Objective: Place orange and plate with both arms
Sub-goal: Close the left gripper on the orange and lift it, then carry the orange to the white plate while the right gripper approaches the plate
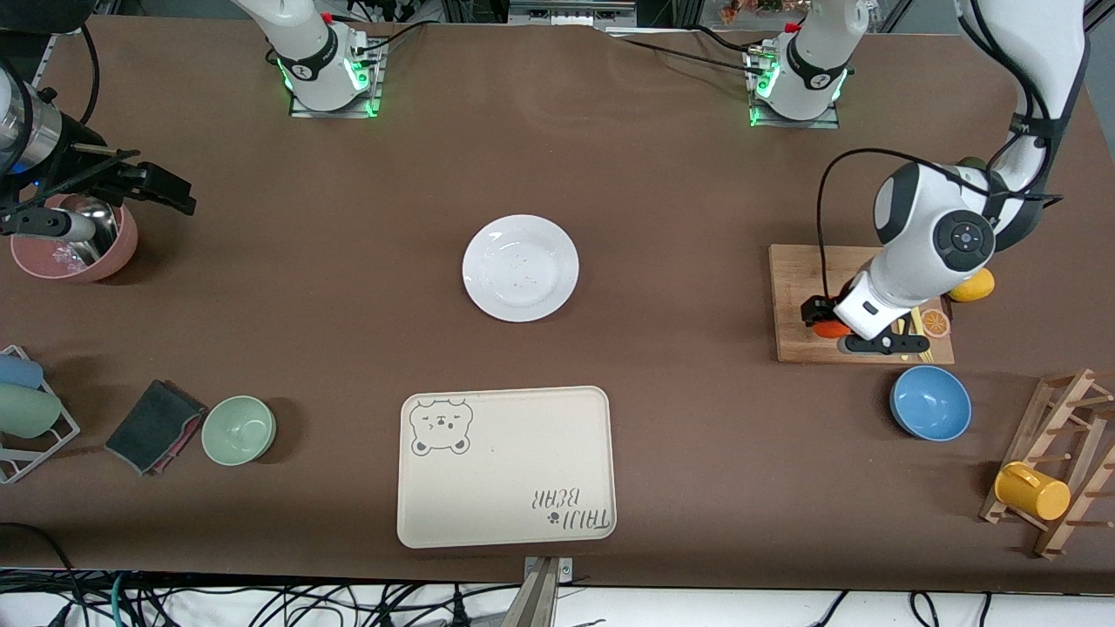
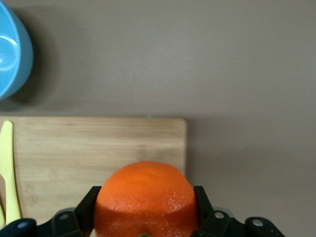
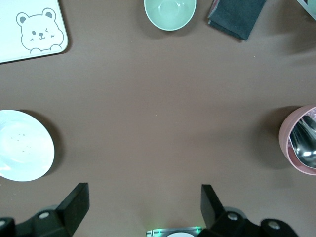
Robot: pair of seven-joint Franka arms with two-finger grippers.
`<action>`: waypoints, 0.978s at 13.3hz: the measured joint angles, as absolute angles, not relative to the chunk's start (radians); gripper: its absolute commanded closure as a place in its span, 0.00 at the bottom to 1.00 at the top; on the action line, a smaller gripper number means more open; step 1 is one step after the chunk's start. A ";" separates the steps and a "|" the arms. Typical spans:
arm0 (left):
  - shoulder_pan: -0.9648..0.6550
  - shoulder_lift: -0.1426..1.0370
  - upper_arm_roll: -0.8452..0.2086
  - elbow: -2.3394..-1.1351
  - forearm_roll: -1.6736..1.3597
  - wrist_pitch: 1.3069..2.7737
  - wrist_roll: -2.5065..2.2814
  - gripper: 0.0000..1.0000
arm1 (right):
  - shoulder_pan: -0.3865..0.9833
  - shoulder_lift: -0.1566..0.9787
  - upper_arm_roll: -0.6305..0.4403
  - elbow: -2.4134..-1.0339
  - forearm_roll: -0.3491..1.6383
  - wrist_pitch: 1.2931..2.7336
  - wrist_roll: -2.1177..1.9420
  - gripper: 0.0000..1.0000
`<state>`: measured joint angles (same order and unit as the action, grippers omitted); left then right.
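The orange will leave my left gripper's hold as I let it go near the middle of the white plate (image 1: 522, 277).
The orange (image 1: 828, 330) is held in the air above a wooden cutting board (image 1: 797, 292) toward the left arm's end of the table. My left gripper (image 1: 834, 324) is raised above it and shut on the orange. In the left wrist view the orange (image 2: 146, 200) fills the gap between both black fingers (image 2: 85, 210). The white plate (image 1: 520, 267) lies bare at the middle of the table and also shows in the right wrist view (image 3: 22, 144). My right gripper (image 1: 161, 187) waits open with nothing in it, above the table beside a pink bowl (image 1: 74, 244). Its place in the right wrist view is (image 3: 144, 207).
A cream bear tray (image 1: 505, 466) lies nearer the front camera than the plate. A blue bowl (image 1: 930, 402), a lemon (image 1: 971, 286) and an orange slice (image 1: 936, 323) flank the board. A mug rack (image 1: 1058, 461), a green bowl (image 1: 239, 429) and a dark cloth (image 1: 155, 426) line the front edge.
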<state>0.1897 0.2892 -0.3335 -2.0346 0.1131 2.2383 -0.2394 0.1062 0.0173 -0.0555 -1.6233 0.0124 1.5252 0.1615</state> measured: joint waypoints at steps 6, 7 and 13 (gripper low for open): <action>0.041 0.298 -0.489 -1.901 0.112 2.122 -0.754 0.81 | 0.106 0.023 -0.056 -1.624 0.013 1.527 0.161 0.00; -0.009 0.316 -0.490 -1.878 0.112 2.122 -0.851 0.81 | 0.106 0.030 -0.057 -1.624 0.013 1.529 0.161 0.00; -0.279 0.562 -0.486 -1.635 0.113 2.167 -1.347 0.81 | 0.105 0.162 -0.059 -1.648 0.159 1.505 0.018 0.00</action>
